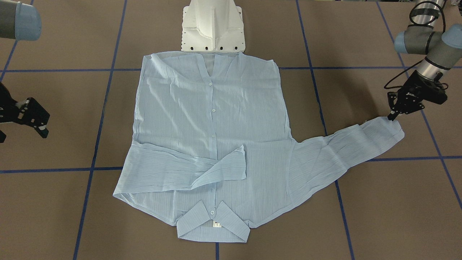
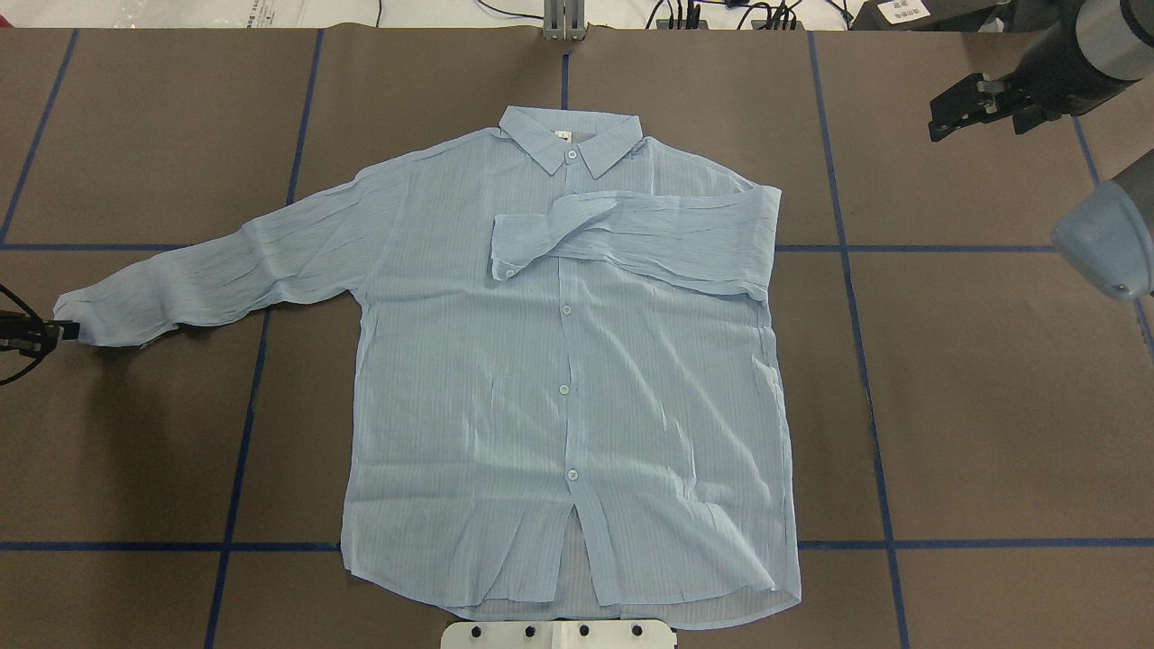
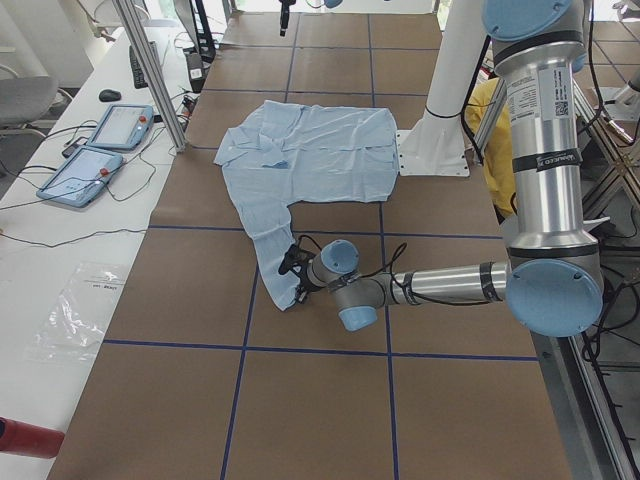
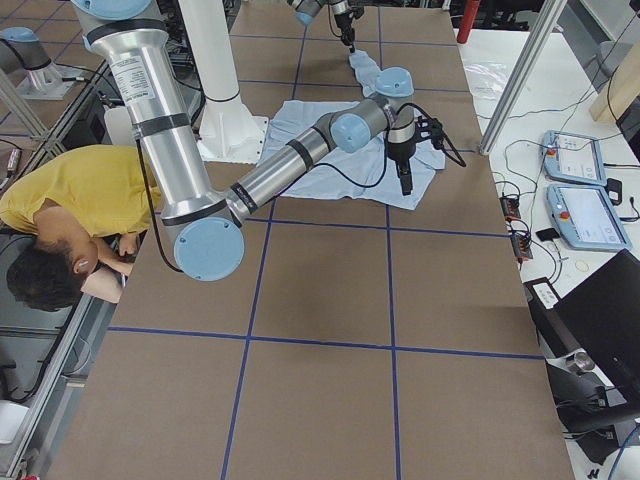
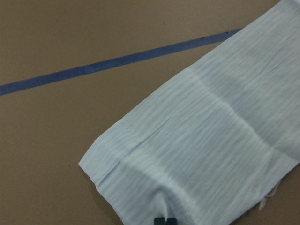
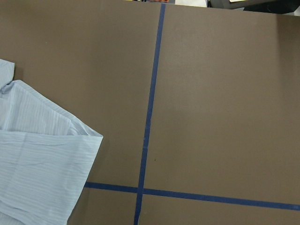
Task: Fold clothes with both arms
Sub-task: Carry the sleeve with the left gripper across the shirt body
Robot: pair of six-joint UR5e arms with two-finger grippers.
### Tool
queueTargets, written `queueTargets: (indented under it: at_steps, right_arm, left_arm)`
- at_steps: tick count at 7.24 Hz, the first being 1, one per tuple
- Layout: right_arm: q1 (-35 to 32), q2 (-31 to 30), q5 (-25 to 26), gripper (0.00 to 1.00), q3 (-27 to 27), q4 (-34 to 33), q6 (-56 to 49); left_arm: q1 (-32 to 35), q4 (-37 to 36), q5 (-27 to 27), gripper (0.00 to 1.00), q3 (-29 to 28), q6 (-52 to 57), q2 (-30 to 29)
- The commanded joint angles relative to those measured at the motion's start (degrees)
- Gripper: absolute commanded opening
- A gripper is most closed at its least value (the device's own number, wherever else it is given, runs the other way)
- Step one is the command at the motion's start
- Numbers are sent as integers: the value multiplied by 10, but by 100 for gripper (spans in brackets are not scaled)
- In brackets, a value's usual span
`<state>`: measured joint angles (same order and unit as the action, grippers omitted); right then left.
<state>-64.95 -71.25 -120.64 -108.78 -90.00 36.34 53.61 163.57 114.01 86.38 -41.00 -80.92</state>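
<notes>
My left gripper needs to let go of the cuff of the outstretched sleeve, now low on the brown table, across the hem-side edge of the folded sleeve [image 1: 195, 153].
The pale-blue striped shirt [image 1: 213, 119] lies flat and buttoned on the brown table, collar [image 2: 570, 142] at the far side from the robot. One sleeve [image 2: 631, 239] is folded across the chest. The other sleeve [image 2: 207, 275] stretches out to the robot's left. My left gripper [image 1: 391, 117] sits low at that sleeve's cuff [image 5: 140, 168], its fingertips [image 5: 160, 220] pressed together on the cuff's edge. It also shows in the overhead view [image 2: 56, 332]. My right gripper [image 1: 25, 131] is open and empty, above bare table beside the shirt's folded-sleeve side [image 2: 974, 113].
The white pedestal base [image 1: 213, 29] stands just past the shirt's hem. Blue tape lines [image 6: 149, 117] cross the table. A person in a yellow top [image 4: 70, 195] leans at the robot's side of the table. Tablets and cables [image 4: 575, 185] lie on the side bench.
</notes>
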Motion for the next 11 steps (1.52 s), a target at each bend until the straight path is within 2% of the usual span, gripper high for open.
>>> queueTargets:
  at_steps: [1,2,3,5,6,8,11]
  right_arm:
    - [0,0,0,100,-2,0,1]
    - [0,-1,0,100,-3,0,2]
    - [0,-1,1,100,-4,0,3]
    - [1,0,1,100,-5,0,4]
    - [1,0,1,100,-5,-1,5]
    - [1,0,1,100,-5,0,10]
    - [1,0,1,100,-3,-1,11]
  left_arm:
    - [21,-12,2,0,57,-41,-58]
    - [21,-32,29,0,56,-111,-112]
    - [21,-84,42,0,56,-157,-182]
    - [6,-208,39,0,55,-282,-341]
    - [-37,-249,25,0,49,-322,-401]
    - [-117,-282,-60,0,28,-380,-488]
    - [-229,-280,-192,0,-57,-391,-559]
